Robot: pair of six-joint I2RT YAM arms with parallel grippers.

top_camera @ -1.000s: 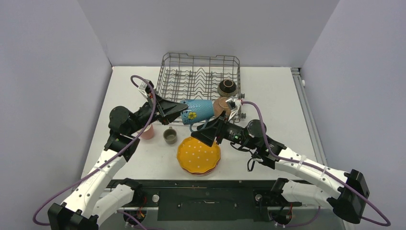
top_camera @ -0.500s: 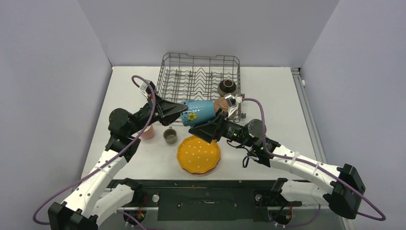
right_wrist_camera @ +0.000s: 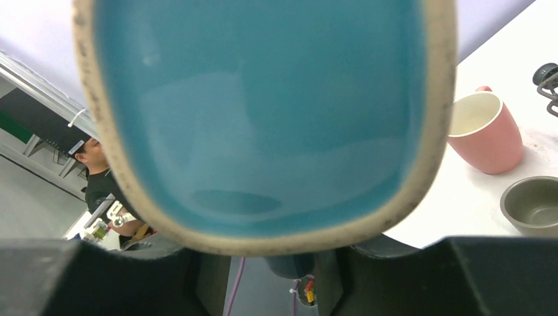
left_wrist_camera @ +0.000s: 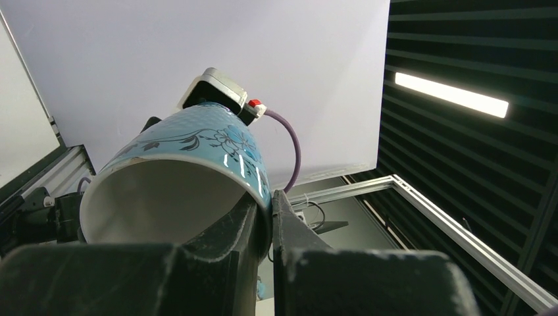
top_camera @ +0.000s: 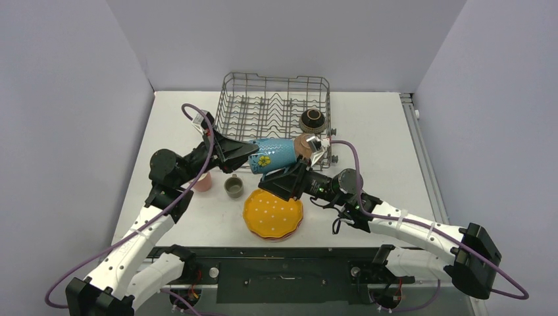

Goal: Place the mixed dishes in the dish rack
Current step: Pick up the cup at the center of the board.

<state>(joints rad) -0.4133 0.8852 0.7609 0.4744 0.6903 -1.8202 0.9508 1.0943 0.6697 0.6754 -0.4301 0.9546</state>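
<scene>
My right gripper needs to turn the mug rim-down by the mug's handle once my left gripper has let go of the mug's rim, before my left gripper takes the mug's base end [top_camera: 289, 152].
The blue flowered mug [top_camera: 273, 153] hangs on its side above the table in front of the dish rack [top_camera: 227, 92]. My left gripper [top_camera: 249, 150] is shut on the mug's rim [left_wrist_camera: 263, 191], one finger inside and one outside. My right gripper [top_camera: 276, 178] sits under the mug's base [right_wrist_camera: 263, 112], which fills the right wrist view. Its jaws stand partly open around the mug's handle [right_wrist_camera: 289, 264], with a gap on one side. A dark brown bowl [top_camera: 312, 120] is in the rack. A terracotta bowl [top_camera: 304, 143] lies at its front edge.
On the table stand a pink cup [top_camera: 202, 181] [right_wrist_camera: 487, 131] and a grey-green cup [top_camera: 233, 187] [right_wrist_camera: 533, 204]. The orange-yellow dotted plate [top_camera: 273, 212] lies on a pink plate [top_camera: 276, 237] near the front edge. Grey walls close in the table.
My right gripper has moved left and up under the mug, and its jaws have narrowed around the handle. The left gripper and mug have stayed put.
</scene>
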